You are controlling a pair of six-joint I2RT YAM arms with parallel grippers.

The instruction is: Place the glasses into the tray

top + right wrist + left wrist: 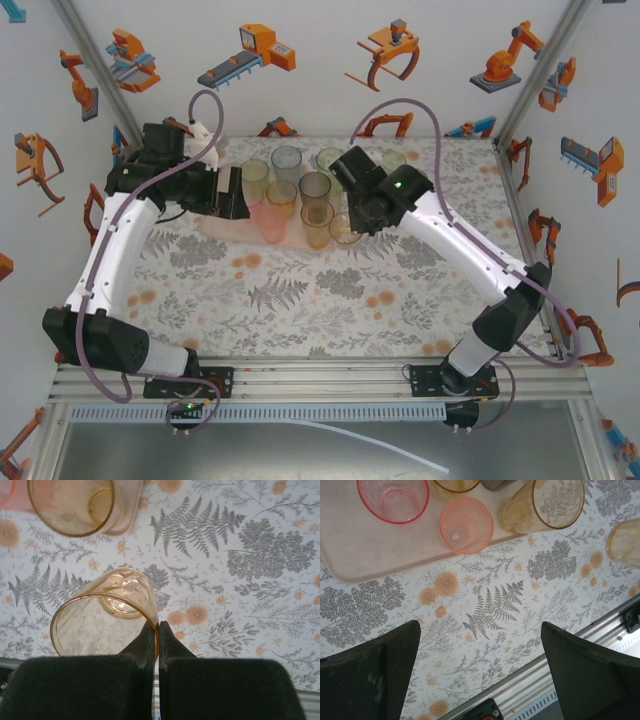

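Observation:
The orange glass, now held over the cloth beside the tray, will be let go by my right gripper on the flowered cloth [283, 277] [45, 570] in front of the tray's pink glass.
Several tinted glasses stand clustered on the pale pink tray [222, 228], among them a pink one [272, 222] and a smoky one [315, 187]. My right gripper [157, 627] is shut on the rim of an orange glass [105, 615], one finger inside and one outside, over the flowered cloth beside the tray; from above this glass [346, 232] sits just right of the cluster. My left gripper [480, 670] stands wide open and holds nothing, over the cloth near the tray's [370, 550] edge, close to a pink glass [393, 497] and a peach glass [466, 524].
Another orange glass [80, 505] stands just beyond the held one. A green glass [625, 542] sits on the cloth off the tray. The aluminium rail [320, 380] runs along the near table edge. Walls close in the left, right and back.

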